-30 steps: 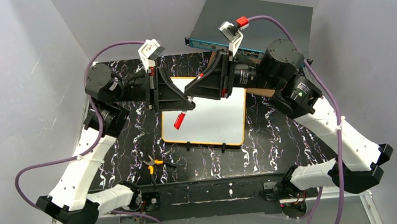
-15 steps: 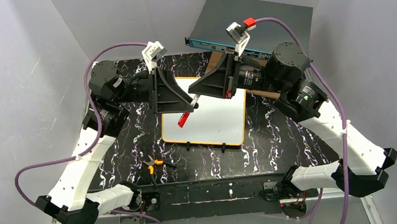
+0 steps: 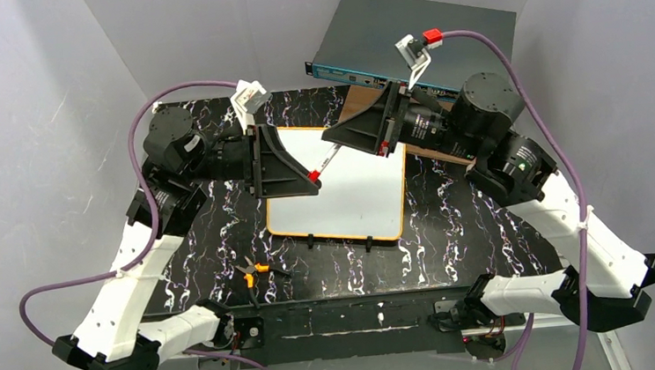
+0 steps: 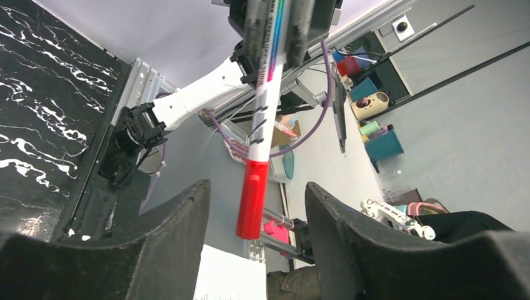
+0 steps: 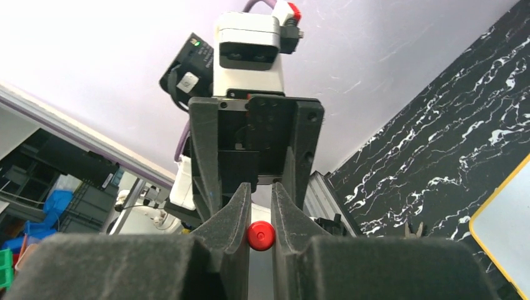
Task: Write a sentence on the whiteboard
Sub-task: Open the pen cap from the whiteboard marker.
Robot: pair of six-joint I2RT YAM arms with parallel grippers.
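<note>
The marker's back end is near my right gripper, so my left gripper should hold the red cap while my right gripper grips closer to the cap (image 3: 328,158).
The whiteboard (image 3: 352,205) lies flat on the mat, orange-rimmed. No red lettering of the sentence shows on it. My right gripper (image 3: 331,142) hovers over the board's far edge, shut on a white marker (image 3: 324,162) with a red cap (image 3: 313,176). In the right wrist view my fingers (image 5: 260,186) pinch the marker, whose red end (image 5: 259,235) shows end-on. My left gripper (image 3: 310,183) faces it from the left. In the left wrist view its jaws (image 4: 256,185) stand open, the red cap (image 4: 252,200) between them with a gap on each side.
A grey rack box with a teal front (image 3: 418,28) stands at the back right. Orange-handled pliers (image 3: 254,270) lie on the black marbled mat (image 3: 460,228) near the front left. A brown piece (image 3: 432,152) lies under the right arm. The board's corner shows in the right wrist view (image 5: 507,225).
The right gripper has drawn back to the right with the marker. The red cap, which reached down past the left gripper, now sits at the left fingertips. The left arm came down slightly.
</note>
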